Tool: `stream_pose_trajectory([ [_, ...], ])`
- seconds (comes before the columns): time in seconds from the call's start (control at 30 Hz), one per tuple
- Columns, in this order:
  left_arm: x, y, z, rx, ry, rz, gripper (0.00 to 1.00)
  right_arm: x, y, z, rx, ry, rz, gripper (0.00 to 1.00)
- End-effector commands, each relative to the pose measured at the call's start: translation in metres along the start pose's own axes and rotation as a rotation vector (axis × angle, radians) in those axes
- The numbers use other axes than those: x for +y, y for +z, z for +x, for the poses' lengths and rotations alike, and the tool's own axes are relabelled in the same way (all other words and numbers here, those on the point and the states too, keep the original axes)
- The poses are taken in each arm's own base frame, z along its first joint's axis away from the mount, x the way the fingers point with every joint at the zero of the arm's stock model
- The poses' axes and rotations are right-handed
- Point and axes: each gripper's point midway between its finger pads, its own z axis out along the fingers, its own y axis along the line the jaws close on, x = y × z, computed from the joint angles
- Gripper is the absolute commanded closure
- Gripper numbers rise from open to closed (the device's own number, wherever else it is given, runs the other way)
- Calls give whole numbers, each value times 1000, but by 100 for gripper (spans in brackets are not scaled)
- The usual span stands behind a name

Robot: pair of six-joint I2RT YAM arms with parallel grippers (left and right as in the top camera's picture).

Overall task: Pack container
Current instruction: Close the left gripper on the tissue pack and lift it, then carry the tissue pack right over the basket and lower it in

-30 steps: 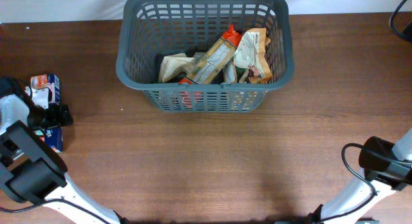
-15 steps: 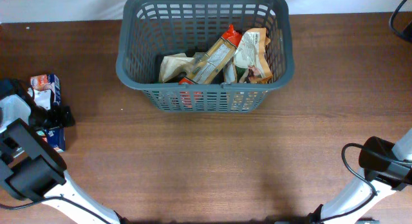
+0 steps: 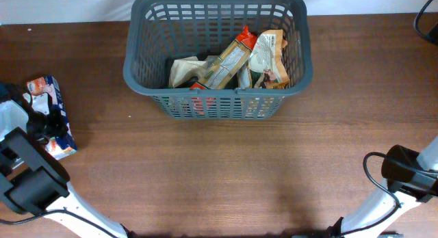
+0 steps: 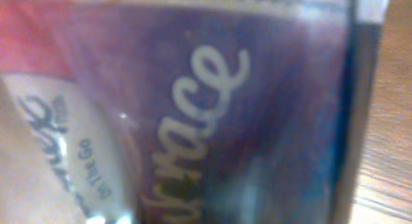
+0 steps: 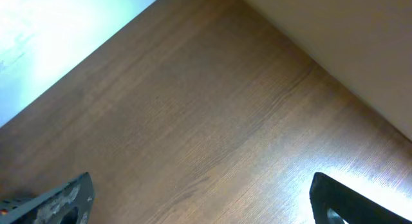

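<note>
The robot's left gripper needs to let go of the blue, red and white snack packet, now on the left side of the table, across the pale and gold packets in the container [image 3: 204, 57].
The container, a dark grey slotted basket [image 3: 135, 67], stands at the back middle of the table with several snack packets [image 3: 226, 63] lying in it. At the far left edge a blue, red and white snack packet [image 3: 42, 89] lies tilted on the wood. My left gripper [image 3: 49, 123] is shut across its middle. In the left wrist view the packet [image 4: 193, 108] fills the frame with blurred purple print and hides my fingers. My right gripper [image 5: 199, 201] hangs open over bare wood, nothing between its fingertips [image 5: 61, 199].
The right arm's base and cable [image 3: 404, 173] sit at the table's right front corner. A pale wall edge [image 5: 335, 37] borders the table in the right wrist view. Brown wood [image 3: 226, 169] stretches between basket and front edge.
My left gripper has shut on the packet at the left edge. The packet has swung, its top toward the left and its bottom toward the right. The right arm has not moved.
</note>
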Motion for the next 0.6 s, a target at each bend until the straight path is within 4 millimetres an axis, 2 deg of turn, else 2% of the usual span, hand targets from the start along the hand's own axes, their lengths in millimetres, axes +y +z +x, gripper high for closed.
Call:
stream_pose_trajectory([
  [0.0,-31,-19,-37,-98,-31,188,98,-6,-5,0,-9,8,17,1],
  [0.07,-33,-53,-64,-181,-43,201,98,-6,-5,0,-9,7,17,1],
  [0.17,-41,-124,-106,-347,-1,225,98,-6,-5,0,-9,7,17,1],
  [0.2,-51,-173,-127,-460,43,239,98,-6,-5,0,-9,7,17,1],
  [0.3,-80,-272,-150,-683,154,272,99,-6,-5,0,-9,7,17,1],
  [0.4,-125,-361,-150,-875,297,319,98,-6,-5,0,-9,7,17,1],
  [0.47,-170,-410,-138,-973,415,386,98,-6,-5,0,-9,7,18,1],
  [0.57,-251,-459,-109,-1065,636,521,98,-6,-5,0,-9,7,17,1],
])
